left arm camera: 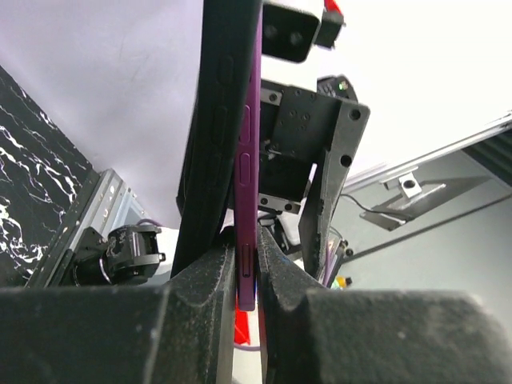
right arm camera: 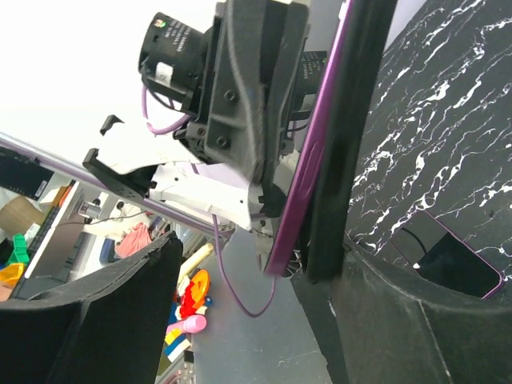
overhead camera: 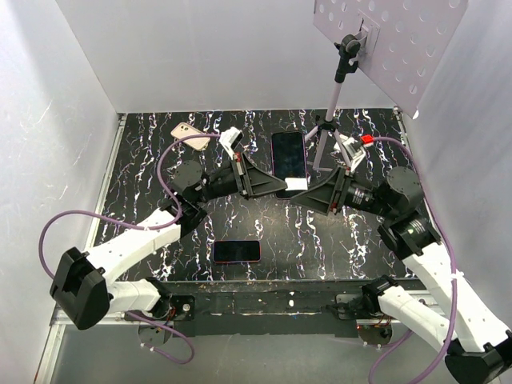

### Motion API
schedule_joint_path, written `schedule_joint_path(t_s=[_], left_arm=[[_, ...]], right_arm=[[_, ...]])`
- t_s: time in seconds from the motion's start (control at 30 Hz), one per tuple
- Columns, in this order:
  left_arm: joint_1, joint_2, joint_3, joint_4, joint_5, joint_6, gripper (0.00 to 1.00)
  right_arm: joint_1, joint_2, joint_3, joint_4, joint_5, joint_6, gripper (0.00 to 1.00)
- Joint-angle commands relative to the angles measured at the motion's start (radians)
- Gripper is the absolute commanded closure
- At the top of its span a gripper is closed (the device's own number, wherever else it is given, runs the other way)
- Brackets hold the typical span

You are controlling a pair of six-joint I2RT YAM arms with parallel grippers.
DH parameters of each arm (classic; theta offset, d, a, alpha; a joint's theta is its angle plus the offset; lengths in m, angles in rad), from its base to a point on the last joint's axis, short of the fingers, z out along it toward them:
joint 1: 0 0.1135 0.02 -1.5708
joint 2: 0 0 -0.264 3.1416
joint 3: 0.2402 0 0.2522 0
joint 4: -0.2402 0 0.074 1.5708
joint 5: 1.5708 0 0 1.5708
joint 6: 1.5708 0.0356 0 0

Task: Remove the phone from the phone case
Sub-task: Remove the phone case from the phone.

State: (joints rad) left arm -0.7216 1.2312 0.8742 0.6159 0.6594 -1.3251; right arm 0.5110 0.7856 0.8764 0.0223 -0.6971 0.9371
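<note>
I should let go of the purple phone with my left gripper on the marbled table [overhead camera: 238, 218], just behind the dark phone.
A purple phone [left arm camera: 246, 160] is held flat, screen up, above the middle of the table, and my left gripper [left arm camera: 246, 256] is shut on its front end. A black phone case [left arm camera: 216, 120] hangs along one side of it, spread away from the phone at the bottom. In the top view the phone [overhead camera: 288, 156] rises between my left gripper [overhead camera: 276, 188] and my right gripper [overhead camera: 308, 190]. In the right wrist view my right gripper [right arm camera: 260, 256] is open. The purple phone [right arm camera: 308, 176] and the case [right arm camera: 352, 120] sit close to its right finger [right arm camera: 376, 304], far from the other.
A dark phone [overhead camera: 237, 251] lies flat near the front of the marbled table [overhead camera: 152, 160]. A pink phone [overhead camera: 190, 130] lies at the back left. A tripod pole [overhead camera: 332, 96] carrying a perforated board [overhead camera: 392, 40] stands behind the grippers. White walls close in both sides.
</note>
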Motion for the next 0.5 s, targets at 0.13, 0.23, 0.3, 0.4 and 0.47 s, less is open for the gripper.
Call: schedule_joint_path(t_s=[0.13,0.23,0.3,0.4,0.47], left_arm=[[0.027,-0.131,-0.046,0.01,-0.173,-0.134,1.0],[0.027,-0.134,-0.064,0.04,-0.193,-0.2,1.0],[0.028,-0.134,-0.07,0.064,-0.198,-0.226,1.0],[0.027,-0.142,-0.066,0.048,-0.202,-0.223,1.0],[0.027,-0.147,-0.064,0.038,-0.204,-0.22,1.0]], right_arm=[[-0.002,-0.143,-0.091,0.054,0.142,-0.018,0.25],[-0.002,-0.099,-0.065,0.048,0.136,-0.018,0.46],[-0.002,-0.066,-0.045,0.056,0.127,-0.017,0.51],[0.001,-0.043,-0.047,0.119,0.122,0.009,0.52],[0.001,-0.031,-0.042,0.133,0.13,0.014,0.52]])
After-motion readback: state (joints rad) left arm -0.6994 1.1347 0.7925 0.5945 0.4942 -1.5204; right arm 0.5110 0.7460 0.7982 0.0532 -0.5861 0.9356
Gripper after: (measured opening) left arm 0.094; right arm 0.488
